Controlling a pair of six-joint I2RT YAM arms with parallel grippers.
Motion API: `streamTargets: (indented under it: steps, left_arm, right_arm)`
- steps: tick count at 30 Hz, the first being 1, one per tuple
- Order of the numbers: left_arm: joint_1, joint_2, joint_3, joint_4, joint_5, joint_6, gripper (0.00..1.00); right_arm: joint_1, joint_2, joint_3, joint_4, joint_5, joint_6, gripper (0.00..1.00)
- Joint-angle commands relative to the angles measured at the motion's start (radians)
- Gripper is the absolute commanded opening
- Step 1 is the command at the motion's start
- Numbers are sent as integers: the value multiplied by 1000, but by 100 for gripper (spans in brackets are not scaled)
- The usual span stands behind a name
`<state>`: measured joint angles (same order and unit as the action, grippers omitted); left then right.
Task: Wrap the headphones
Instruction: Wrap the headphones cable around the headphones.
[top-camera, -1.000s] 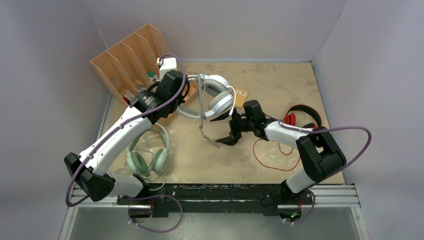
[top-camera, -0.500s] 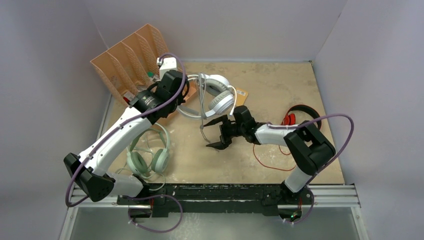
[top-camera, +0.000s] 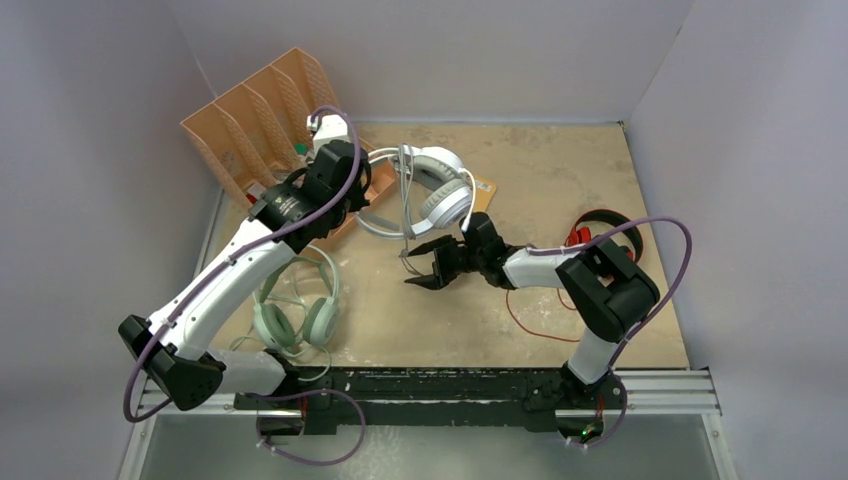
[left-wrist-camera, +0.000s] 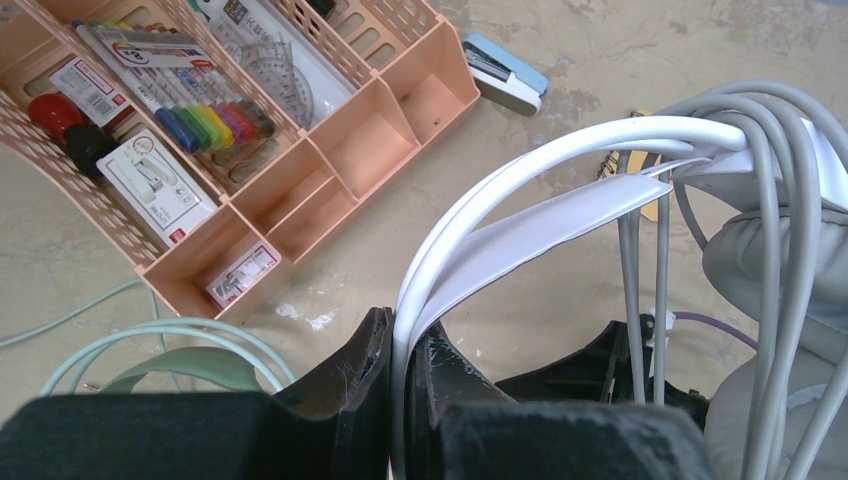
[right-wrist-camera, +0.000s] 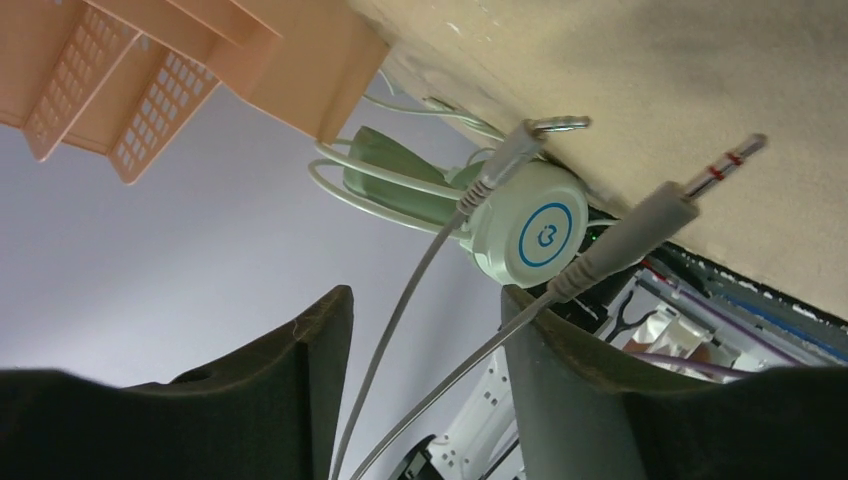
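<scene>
The robot's left gripper needs to release the white headphones, now held near the orange organizer, on the table (top-camera: 435, 304) between the mint-green headphones and the red cord.
My left gripper (left-wrist-camera: 405, 335) is shut on the white headband of the white headphones (top-camera: 440, 200), near the orange organizer (top-camera: 255, 120). Their grey cord (left-wrist-camera: 770, 200) is looped over the band several times, and its tail (top-camera: 405, 228) hangs down. My right gripper (top-camera: 418, 265) is open at the tail's lower end; in the right wrist view two grey strands with jack plugs (right-wrist-camera: 700, 190) pass between its open fingers (right-wrist-camera: 425, 300), and the near one lies along one finger. The mint-green headphones (top-camera: 295, 310) lie at the front left. The red and black headphones (top-camera: 600, 230) and their red cord (top-camera: 530, 310) lie at the right.
The orange organizer (left-wrist-camera: 330, 150) holds pens, rulers and small boxes. A blue-grey stapler (left-wrist-camera: 505, 75) lies beside it. The mint headset's cup (right-wrist-camera: 530, 235) shows beyond the right fingers. Grey walls enclose the table on three sides.
My right gripper has moved left, still open, to the hanging grey cord tail. My left arm has shifted slightly left, with the white headphones staying nearly in place.
</scene>
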<state>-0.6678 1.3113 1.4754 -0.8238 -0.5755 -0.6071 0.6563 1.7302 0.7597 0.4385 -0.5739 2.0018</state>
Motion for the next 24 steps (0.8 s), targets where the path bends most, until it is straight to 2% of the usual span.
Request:
streamTargets:
  steps: [1,6,12,14,18,24]
  left_arm:
    - [9,-68,69,119,43,-61,0]
    - [8,-98,50,126,81,-81,0]
    - [9,-112,49,127,104,-88,0]
    - [8,-112,52,127,112,-88,0]
    - [8,-124,43,125,127,-85,0]
    - [8,-175,-13,156,187,-82,0]
  right_arm:
    - [7,1,33,67,44,8,54]
    - [6,31,46,122,40,-1,49]
    - [7,27,61,110,59,-15,56]
    - [7,32,61,125,54,-17,49]
    - [7,26,33,171,65,-11,26]
    - [-4,22,-15,260,76,-11,1]
